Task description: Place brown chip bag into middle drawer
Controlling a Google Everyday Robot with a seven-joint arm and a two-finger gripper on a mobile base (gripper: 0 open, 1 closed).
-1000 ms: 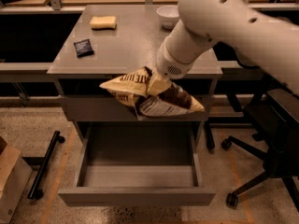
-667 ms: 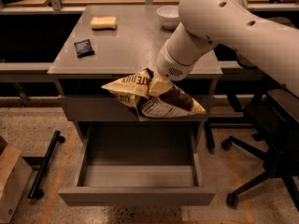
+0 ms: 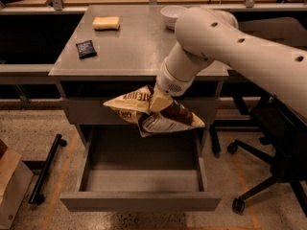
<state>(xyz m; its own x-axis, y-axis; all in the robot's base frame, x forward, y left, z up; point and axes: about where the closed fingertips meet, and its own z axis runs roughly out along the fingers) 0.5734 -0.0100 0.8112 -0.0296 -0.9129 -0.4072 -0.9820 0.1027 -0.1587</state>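
Observation:
Next, my gripper sets the brown chip bag, now hanging above the open middle drawer, down on the grey bottom of the open middle drawer, toward the office chair (image 3: 168, 166).
The brown chip bag (image 3: 156, 113), dark brown with cream ends, hangs crumpled in front of the cabinet, above the back part of the open middle drawer (image 3: 141, 200). My gripper (image 3: 159, 101) is shut on the bag's middle and holds it in the air, just below the tabletop edge. The drawer is pulled far out; its grey inside shows nothing in it. The bag hides part of the closed drawer front (image 3: 86, 111) above the open one.
On the grey table (image 3: 129, 47) lie a yellow sponge-like block (image 3: 106, 23), a small dark packet (image 3: 86, 48) and a white bowl (image 3: 172, 14). A black office chair (image 3: 268, 147) stands at the right. A black bar (image 3: 45, 169) and a cardboard box (image 3: 9, 186) lie at the left.
The bag and gripper have sunk slightly toward the open drawer; otherwise nothing has visibly changed.

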